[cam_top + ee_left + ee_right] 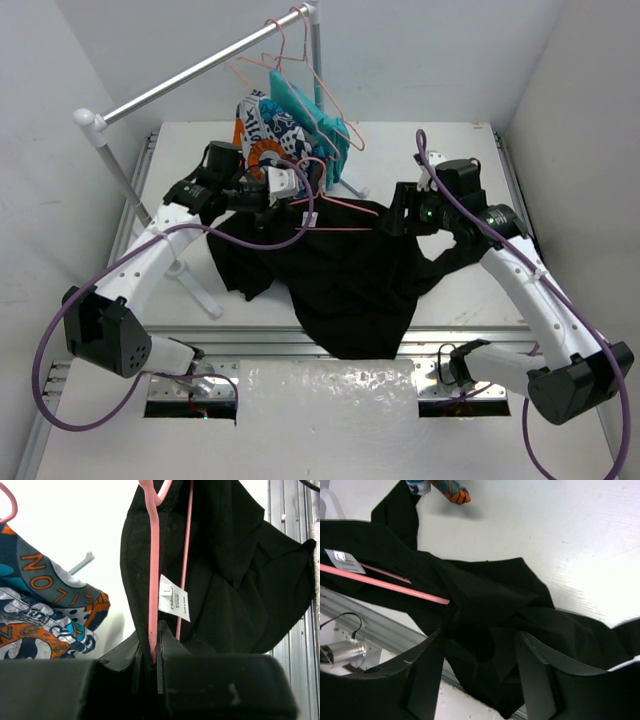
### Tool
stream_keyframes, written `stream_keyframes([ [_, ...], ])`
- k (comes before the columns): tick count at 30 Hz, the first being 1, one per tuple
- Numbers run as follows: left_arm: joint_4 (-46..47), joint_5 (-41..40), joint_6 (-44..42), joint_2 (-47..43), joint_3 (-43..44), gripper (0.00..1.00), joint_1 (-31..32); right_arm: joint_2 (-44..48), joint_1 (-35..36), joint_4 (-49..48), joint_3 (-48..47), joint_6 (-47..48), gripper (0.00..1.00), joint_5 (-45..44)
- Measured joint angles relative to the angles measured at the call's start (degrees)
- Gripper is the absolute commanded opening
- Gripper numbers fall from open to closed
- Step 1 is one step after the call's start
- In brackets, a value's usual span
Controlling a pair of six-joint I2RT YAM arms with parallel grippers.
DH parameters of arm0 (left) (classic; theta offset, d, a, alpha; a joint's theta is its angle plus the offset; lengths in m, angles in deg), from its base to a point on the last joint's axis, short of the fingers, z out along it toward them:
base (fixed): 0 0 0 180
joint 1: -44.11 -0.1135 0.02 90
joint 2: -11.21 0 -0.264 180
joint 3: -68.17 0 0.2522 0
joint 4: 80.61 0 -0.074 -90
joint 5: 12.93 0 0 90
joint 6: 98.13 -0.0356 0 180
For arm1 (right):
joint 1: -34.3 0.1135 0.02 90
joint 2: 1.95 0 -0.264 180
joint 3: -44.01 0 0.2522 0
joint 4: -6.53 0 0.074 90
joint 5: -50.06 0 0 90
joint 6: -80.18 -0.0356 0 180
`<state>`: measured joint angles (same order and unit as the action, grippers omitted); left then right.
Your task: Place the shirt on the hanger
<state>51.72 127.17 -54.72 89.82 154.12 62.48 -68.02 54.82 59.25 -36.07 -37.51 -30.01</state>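
Observation:
My right gripper surrounds loose cloth past the hanger's arm, so it should move toward the shirt's collar and grip the shirt's shoulder and hanger's arm together [350, 204] before lifting.
The black shirt [340, 280] hangs from the pink wire hanger [340, 205] and trails onto the table towards the near edge. My left gripper [298, 192] is shut on the end of the hanger's arm [153, 580] at the shirt's left shoulder, jaws [150, 632] tight on it; the white label [175, 605] hangs beside the arm. My right gripper [402, 215] is open at the shirt's right shoulder. Its jaws [480, 637] stand wide apart with folded black fabric [490, 600] between them. The hanger's arm [385, 584] disappears under the cloth there.
A clothes rack with a grey rail [200, 75] stands at the back, holding other pink hangers [300, 60], a teal garment [320, 115] and an orange, navy and white patterned garment [262, 130]. The rack's white foot [195, 285] lies left of the shirt.

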Motion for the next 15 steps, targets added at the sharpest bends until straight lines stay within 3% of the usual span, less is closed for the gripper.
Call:
stream_keyframes([
  [3,0.9,0.1,0.5,0.0,-0.2,0.0,0.0,0.0,0.0,-1.8,2.1,-0.3,0.36,1.3],
  [4,1.1,0.1,0.6,0.0,-0.3,0.0,0.0,0.0,0.0,-2.8,3.0,-0.5,0.24,1.7],
  [5,1.3,0.1,0.7,0.0,-0.3,0.0,0.0,-0.2,0.0,-3.3,3.5,-0.3,0.02,2.0],
  [12,3.6,-0.7,5.1,-0.2,-1.2,0.0,0.0,-2.5,0.6,-7.8,3.8,1.2,0.0,2.5],
  [15,5.8,-1.7,8.0,-0.7,-2.8,0.0,0.0,-2.5,3.9,-10.0,3.7,4.3,0.0,1.5],
])
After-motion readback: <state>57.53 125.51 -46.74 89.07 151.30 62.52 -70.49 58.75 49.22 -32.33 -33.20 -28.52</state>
